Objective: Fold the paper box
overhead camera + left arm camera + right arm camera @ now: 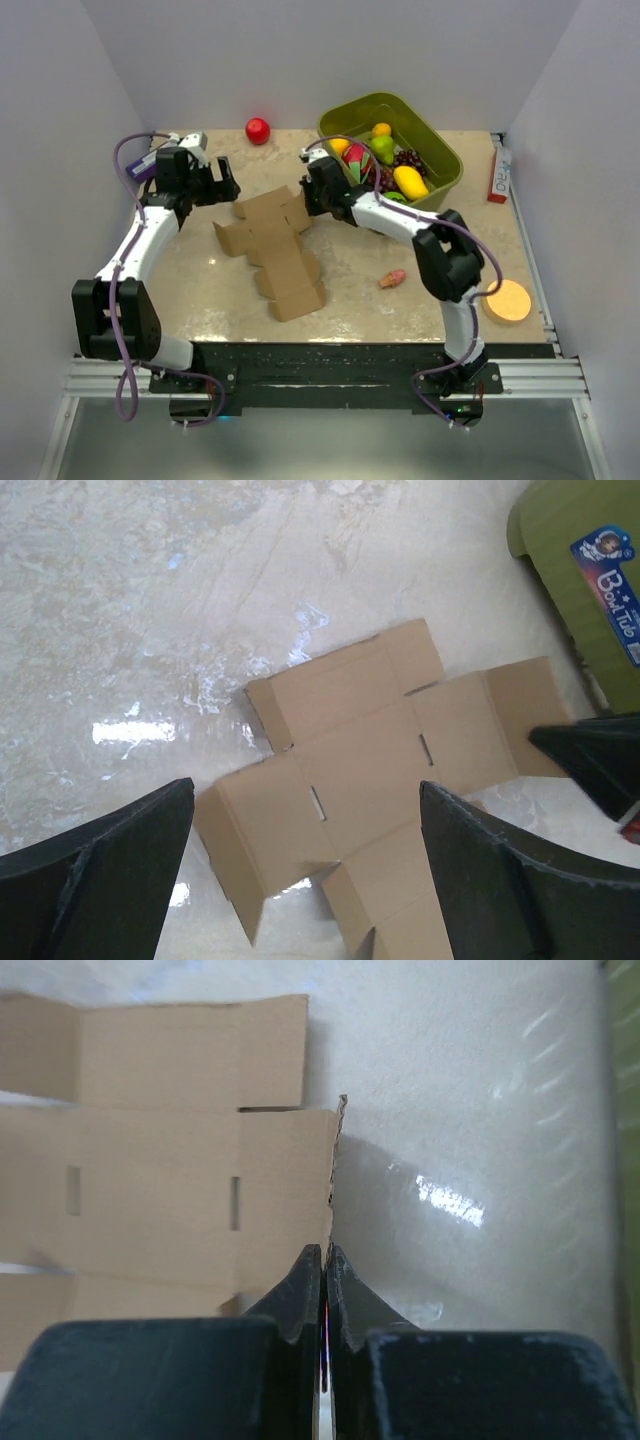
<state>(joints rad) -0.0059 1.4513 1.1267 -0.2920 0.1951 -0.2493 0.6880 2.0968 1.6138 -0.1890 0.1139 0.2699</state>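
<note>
I need to close my left gripper on the far edge [228,224] [245,770] of the paper box's side panel, opposite the end flap of the paper box that my right gripper holds.
The paper box [272,248] is a flat brown cardboard cross lying mid-table; it also shows in the left wrist view [370,770] and the right wrist view [160,1190]. My right gripper [309,200] is at its far right end, shut [325,1252] on the end flap, which stands up edge-on between the fingers. My left gripper [222,186] hovers at the cut-out's far left side, open and empty [307,790], with the cardboard below and between its fingers. The right gripper's fingers [590,760] show at the flap in the left wrist view.
A green bin [440,165] of toy fruit stands just behind the right gripper, and its wall shows in the left wrist view [570,570]. A red ball [258,130] lies at the back. A pink item [392,278], an orange disc [509,300] and a red-and-white slim box [497,172] are at the right.
</note>
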